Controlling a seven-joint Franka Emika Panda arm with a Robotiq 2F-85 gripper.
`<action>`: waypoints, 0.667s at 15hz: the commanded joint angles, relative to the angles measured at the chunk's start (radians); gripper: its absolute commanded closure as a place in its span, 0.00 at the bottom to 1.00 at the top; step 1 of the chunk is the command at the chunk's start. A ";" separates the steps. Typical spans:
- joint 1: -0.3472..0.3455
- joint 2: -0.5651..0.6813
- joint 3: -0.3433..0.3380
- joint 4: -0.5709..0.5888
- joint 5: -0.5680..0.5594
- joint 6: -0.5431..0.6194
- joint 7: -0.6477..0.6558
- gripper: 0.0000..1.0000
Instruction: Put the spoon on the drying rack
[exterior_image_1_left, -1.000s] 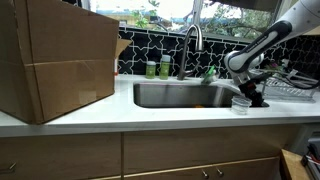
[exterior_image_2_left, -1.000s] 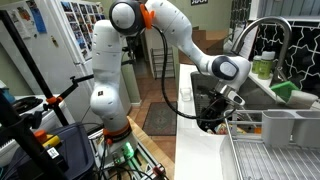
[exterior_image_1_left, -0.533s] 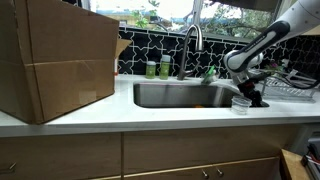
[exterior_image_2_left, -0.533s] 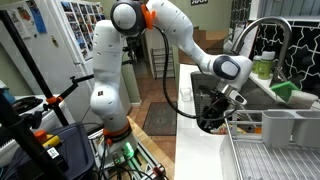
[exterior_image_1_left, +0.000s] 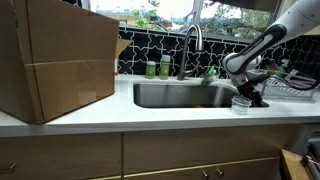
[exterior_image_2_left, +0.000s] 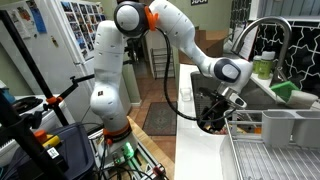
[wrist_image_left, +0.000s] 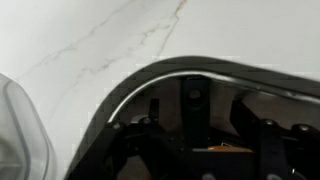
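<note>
I can see that my gripper's fingers are around only the tip of the spoon's black handle, so I should open, reach deeper into the sink and take the handle lower (wrist_image_left: 196, 138).
My gripper (exterior_image_1_left: 256, 97) hangs low inside the sink at its right end, next to a small clear cup (exterior_image_1_left: 241, 103). It also shows in an exterior view (exterior_image_2_left: 213, 118) at the sink's edge. In the wrist view the dark fingers (wrist_image_left: 198, 135) stand apart over a dark curved rim, with a thin orange sliver (wrist_image_left: 222, 147) between them. I cannot make out a spoon for certain. The wire drying rack (exterior_image_1_left: 292, 88) lies to the right of the gripper and fills the near corner in an exterior view (exterior_image_2_left: 268, 152).
A big cardboard box (exterior_image_1_left: 55, 60) stands on the counter at the left. The steel sink (exterior_image_1_left: 180, 95) with its faucet (exterior_image_1_left: 192, 45) sits in the middle. Green bottles (exterior_image_1_left: 158, 68) stand behind the sink. The clear cup's edge shows in the wrist view (wrist_image_left: 18, 130).
</note>
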 joint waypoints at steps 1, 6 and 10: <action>-0.005 0.033 -0.003 0.012 -0.003 0.014 0.019 0.40; -0.005 0.051 -0.003 0.012 -0.004 0.030 0.037 0.63; -0.001 0.050 -0.005 0.012 -0.015 0.034 0.049 0.92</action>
